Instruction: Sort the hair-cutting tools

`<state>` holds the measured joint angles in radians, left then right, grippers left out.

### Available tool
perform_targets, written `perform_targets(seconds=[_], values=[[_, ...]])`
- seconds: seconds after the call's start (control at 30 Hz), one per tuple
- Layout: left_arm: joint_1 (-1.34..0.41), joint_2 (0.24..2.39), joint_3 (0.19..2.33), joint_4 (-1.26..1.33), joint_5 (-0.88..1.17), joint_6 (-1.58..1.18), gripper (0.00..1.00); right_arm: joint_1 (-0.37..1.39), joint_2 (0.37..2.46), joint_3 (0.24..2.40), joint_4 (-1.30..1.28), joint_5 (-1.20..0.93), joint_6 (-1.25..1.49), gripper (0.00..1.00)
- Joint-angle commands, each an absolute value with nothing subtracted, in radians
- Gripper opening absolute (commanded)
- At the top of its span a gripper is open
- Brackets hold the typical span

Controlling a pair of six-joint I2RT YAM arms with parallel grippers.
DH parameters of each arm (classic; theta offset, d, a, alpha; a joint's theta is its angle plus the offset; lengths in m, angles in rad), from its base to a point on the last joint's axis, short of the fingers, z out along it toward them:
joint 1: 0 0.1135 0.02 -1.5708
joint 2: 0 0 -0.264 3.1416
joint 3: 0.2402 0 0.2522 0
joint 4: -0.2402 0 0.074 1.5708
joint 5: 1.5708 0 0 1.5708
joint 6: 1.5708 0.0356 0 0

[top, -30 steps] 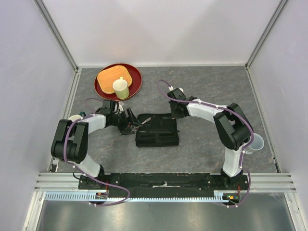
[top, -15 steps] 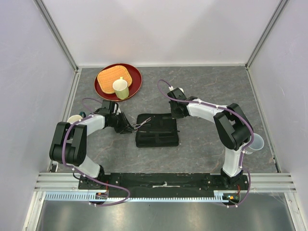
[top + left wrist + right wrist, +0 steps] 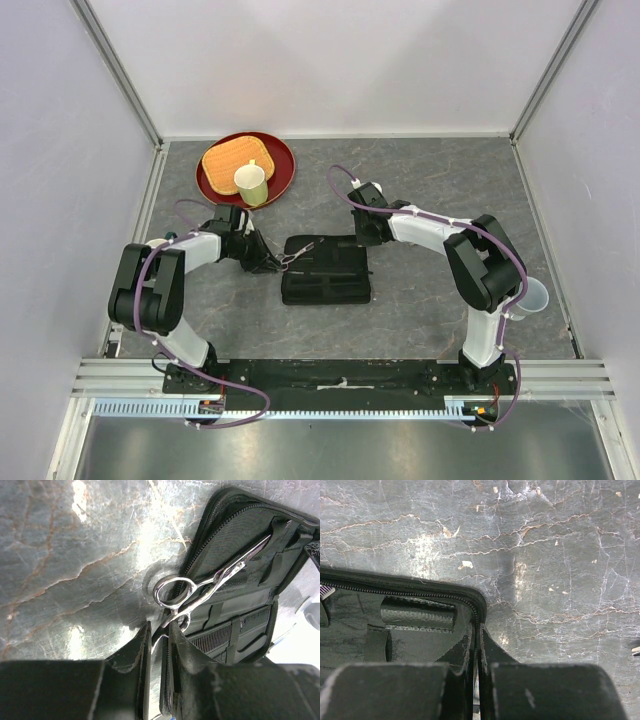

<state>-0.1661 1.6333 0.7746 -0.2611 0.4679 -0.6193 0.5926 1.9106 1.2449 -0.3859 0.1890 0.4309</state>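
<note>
My left gripper is on the scissors' lower loop and the loops stick out past the case's edge, so it should take the upper loop [image 3: 159, 590] and push the scissors in.
A black zip case [image 3: 330, 285] lies open in the middle of the table. Silver scissors [image 3: 218, 578] lie across its left edge, loops over the stone and blades on the lining. My left gripper [image 3: 160, 630] is shut on the scissors' lower loop, with the case's zip edge right beside it. From above, the scissors [image 3: 290, 258] poke out of the left gripper [image 3: 275, 262]. A toothed edge [image 3: 256, 550] runs along one of the scissors' blades. My right gripper [image 3: 476, 627] is shut on the case's zip rim [image 3: 420, 587] at its far right corner [image 3: 362, 238].
A red round tray [image 3: 283, 165] with a woven mat and a pale cup [image 3: 250, 182] sits at the back left. A white cup [image 3: 155, 245] stands by the left arm, a translucent cup [image 3: 535, 295] by the right arm. Walls close three sides.
My left gripper went from wide open to shut around the scissors' handle, and the scissors stayed in nearly the same place. The right arm stayed put.
</note>
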Motion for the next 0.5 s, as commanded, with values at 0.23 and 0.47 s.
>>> perform_targets(seconds=[0.23,0.47], values=[[-0.173,1.674,0.861,-0.115,0.394,-0.609,0.18,0.591,1.951,1.216,-0.341,0.178,0.453,0.04],[-0.172,1.671,0.856,-0.115,0.322,-0.604,0.08,0.591,1.971,1.23,-0.337,0.204,0.456,0.03]])
